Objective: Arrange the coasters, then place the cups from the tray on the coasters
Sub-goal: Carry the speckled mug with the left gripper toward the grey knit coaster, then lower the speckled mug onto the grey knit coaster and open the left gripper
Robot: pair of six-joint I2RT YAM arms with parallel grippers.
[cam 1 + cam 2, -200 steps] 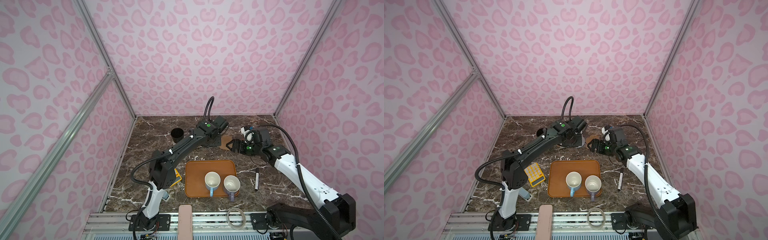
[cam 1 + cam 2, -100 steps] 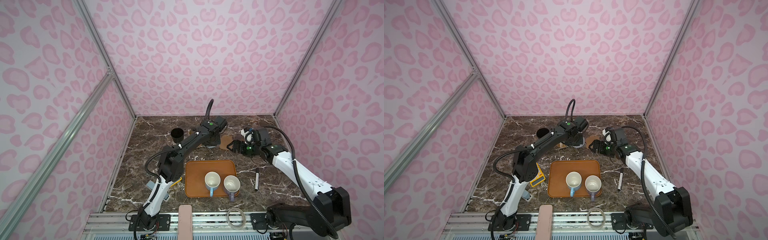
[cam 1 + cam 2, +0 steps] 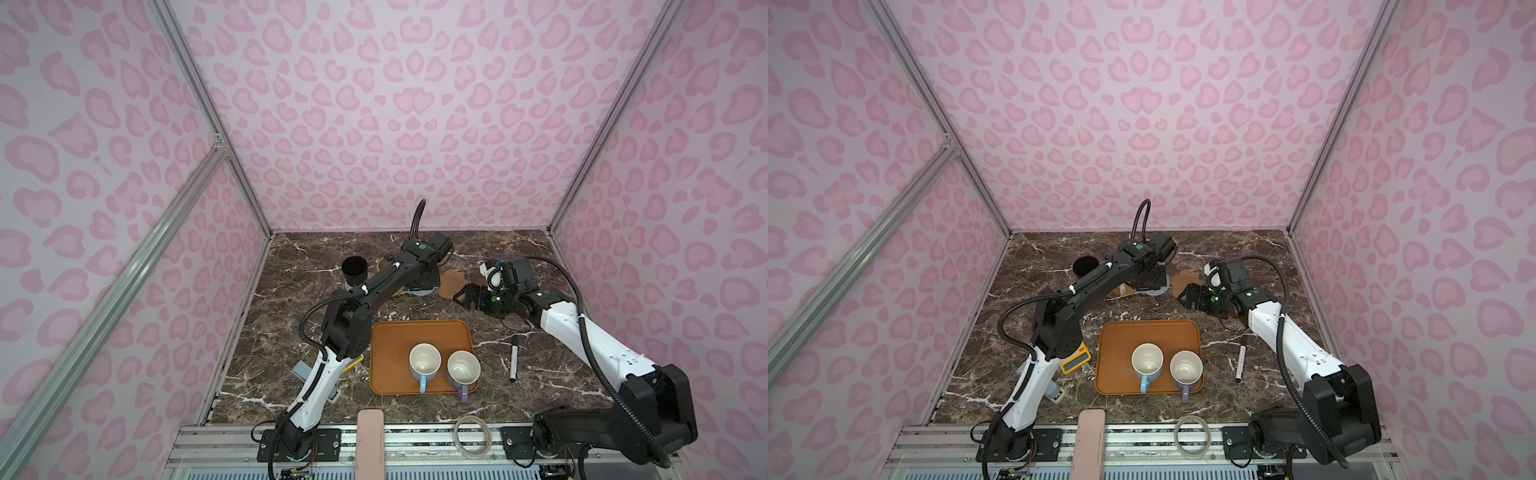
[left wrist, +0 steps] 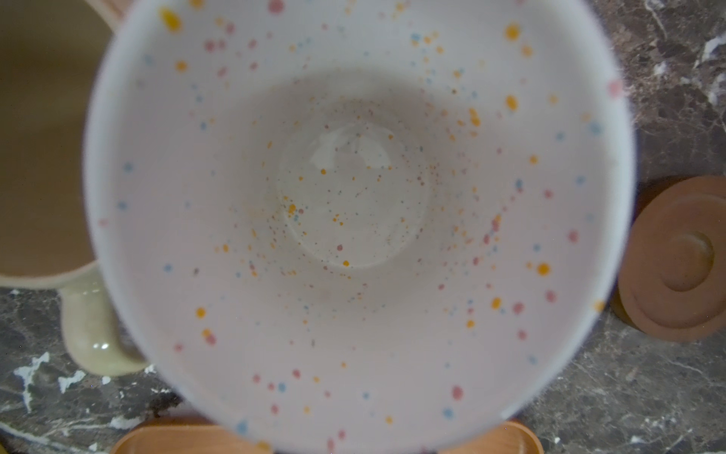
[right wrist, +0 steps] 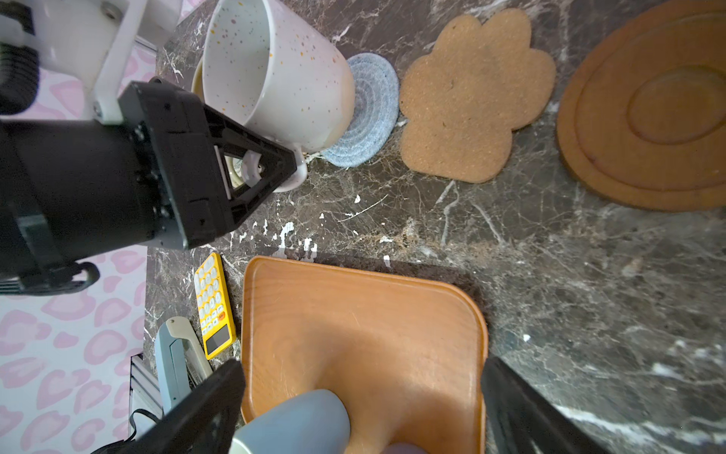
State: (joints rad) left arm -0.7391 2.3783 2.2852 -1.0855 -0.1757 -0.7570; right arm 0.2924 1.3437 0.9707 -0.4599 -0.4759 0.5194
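Next, my left gripper sets the white speckled cup down and lets go of it on the light-blue woven coaster [image 3: 422, 285], between the cream-yellow cup and the flower-shaped coaster.
My left gripper [image 5: 255, 170] is shut on the handle of the white speckled cup [image 5: 275, 74], which is still held just above the light-blue woven coaster [image 5: 373, 114]; in the left wrist view the cup's inside [image 4: 353, 220] fills the frame. The cream-yellow cup [image 4: 43, 137] is right beside it. A brown flower-shaped coaster [image 5: 471, 98] and a dark-brown disc coaster [image 5: 644, 110] lie bare. My right gripper [image 3: 463, 297] hovers open near the flower-shaped coaster. The blue cup [image 3: 424, 365] and the lavender cup [image 3: 463, 370] stand on the orange-brown tray [image 3: 390, 345]. The black cup [image 3: 354, 270] stands at the back left.
A yellow calculator [image 5: 214, 302] and a grey-blue tool [image 5: 176, 361] lie left of the tray. To the tray's right lies a marker pen [image 3: 514, 357]. A clear ring [image 3: 472, 432] and a pink bar [image 3: 370, 444] sit on the front rail.
The left arm's elbow has swung up and toward the middle while its gripper stays at the white cup. The right gripper has hardly moved.
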